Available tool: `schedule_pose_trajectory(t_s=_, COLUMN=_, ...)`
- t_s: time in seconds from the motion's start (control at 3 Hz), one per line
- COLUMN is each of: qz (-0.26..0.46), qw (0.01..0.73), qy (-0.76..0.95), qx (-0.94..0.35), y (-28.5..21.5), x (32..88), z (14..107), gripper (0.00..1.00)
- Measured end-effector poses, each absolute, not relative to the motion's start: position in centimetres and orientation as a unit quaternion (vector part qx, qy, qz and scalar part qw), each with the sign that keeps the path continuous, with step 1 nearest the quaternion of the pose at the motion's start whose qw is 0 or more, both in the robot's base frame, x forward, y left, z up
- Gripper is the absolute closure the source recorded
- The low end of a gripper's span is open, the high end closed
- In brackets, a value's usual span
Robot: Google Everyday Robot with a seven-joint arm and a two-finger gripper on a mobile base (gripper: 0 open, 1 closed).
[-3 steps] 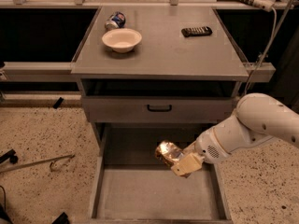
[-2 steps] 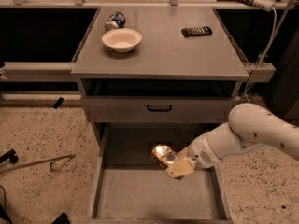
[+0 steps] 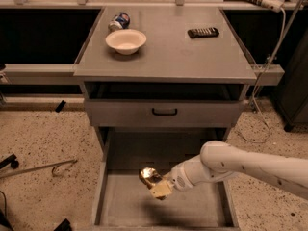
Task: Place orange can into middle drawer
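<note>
I should lower my gripper into the open middle drawer and let go of the orange can, now still hanging well above the drawer, on the bare grey bottom near the centre [image 3: 154,183] of that drawer.
The orange can [image 3: 148,175] is shiny orange-gold and held tilted in my gripper [image 3: 156,184], which is shut on it. The white arm [image 3: 240,165] reaches in from the right. The can hangs well above the floor of the middle drawer [image 3: 125,208], the deep grey open box at the bottom of the cabinet, over its left-centre part. The can's shadow lies on the drawer floor below it.
A shallow drawer front with a black handle [image 3: 164,112] sits above. On the cabinet top are a white bowl [image 3: 125,41], a blue-and-white can [image 3: 119,21] and a black remote [image 3: 202,32]. A cable [image 3: 269,71] hangs at right. A metal rod [image 3: 38,168] lies on the speckled floor at left.
My gripper has carried the orange can leftward and downward, toward the middle drawer. The arm has stretched out lower across the drawer.
</note>
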State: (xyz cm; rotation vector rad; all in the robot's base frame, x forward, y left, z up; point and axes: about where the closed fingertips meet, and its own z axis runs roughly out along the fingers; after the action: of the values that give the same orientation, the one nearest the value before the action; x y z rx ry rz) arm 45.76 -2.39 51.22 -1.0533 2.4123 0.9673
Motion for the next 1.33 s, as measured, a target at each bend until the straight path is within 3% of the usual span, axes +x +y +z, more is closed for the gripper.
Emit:
schedule_pose_trajectory(t_s=0.33, qz=0.342, qw=0.165, qy=0.857, qx=-0.347, y=0.6, x=47.0, z=45.0, gripper=1.00)
schedule_pose_trajectory(t_s=1.33, qz=0.346, qw=0.198, qy=0.880, qx=-0.259, y=-2.3, x=50.9, z=38.1, gripper=1.00)
